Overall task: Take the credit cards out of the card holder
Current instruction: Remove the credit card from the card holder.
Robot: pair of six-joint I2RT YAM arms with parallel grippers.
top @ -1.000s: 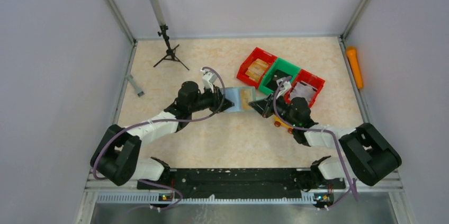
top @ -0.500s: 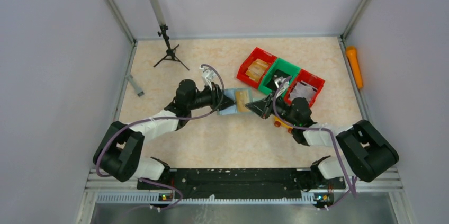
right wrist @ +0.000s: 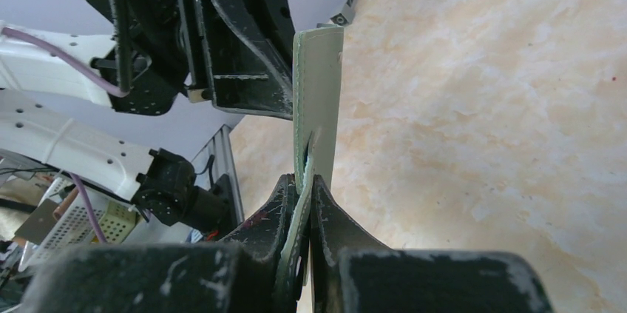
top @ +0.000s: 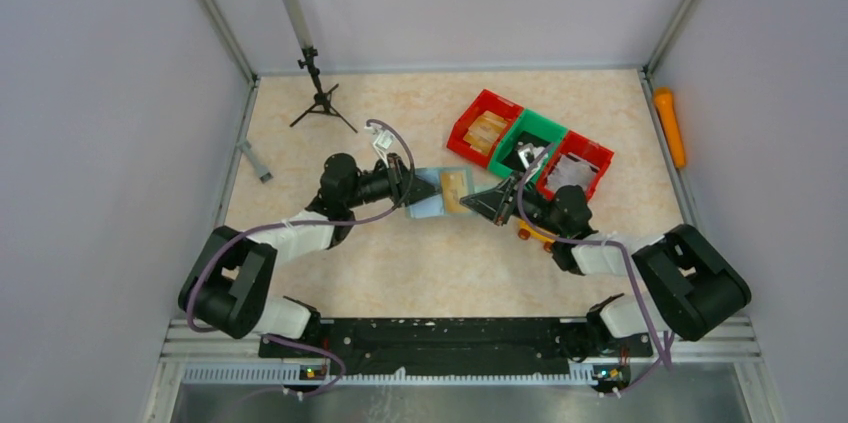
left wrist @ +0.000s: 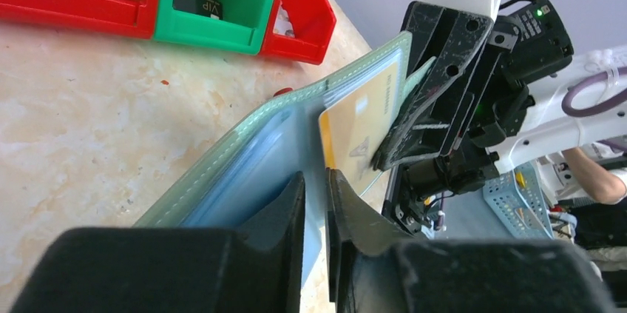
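Note:
My right gripper's finger overlaps the tan-yellow credit card's end, so my right gripper needs to open and retake the cover's outer edge (left wrist: 419, 76) before my left gripper draws the card.
The card holder (top: 426, 205) hangs open above the table centre, held by the right arm; its cover is grey-green (left wrist: 244, 143) with pale blue leaves inside. My left gripper (top: 408, 188) is nearly shut at a blue inner leaf, which shows between the jaws in the left wrist view (left wrist: 314, 176). My right gripper (top: 470, 205) is shut on the holder's opposite grey-green edge (right wrist: 322, 83), seen edge-on in the right wrist view (right wrist: 309, 180). One tan-yellow credit card (top: 455, 188) sticks out of a pocket (left wrist: 362, 117) beside the right fingers.
A row of plastic bins, red (top: 483, 123), green (top: 527, 141) and red (top: 580, 163), stands just behind the right gripper. A small yellow-orange toy (top: 530, 233) lies under the right arm. A black tripod (top: 318, 93) stands back left, and an orange cylinder (top: 668, 125) lies along the right wall.
The left gripper has drawn back to the left, and the holder and right gripper have followed slightly. The left jaws have stayed nearly shut, with a narrow gap between them at the blue leaf.

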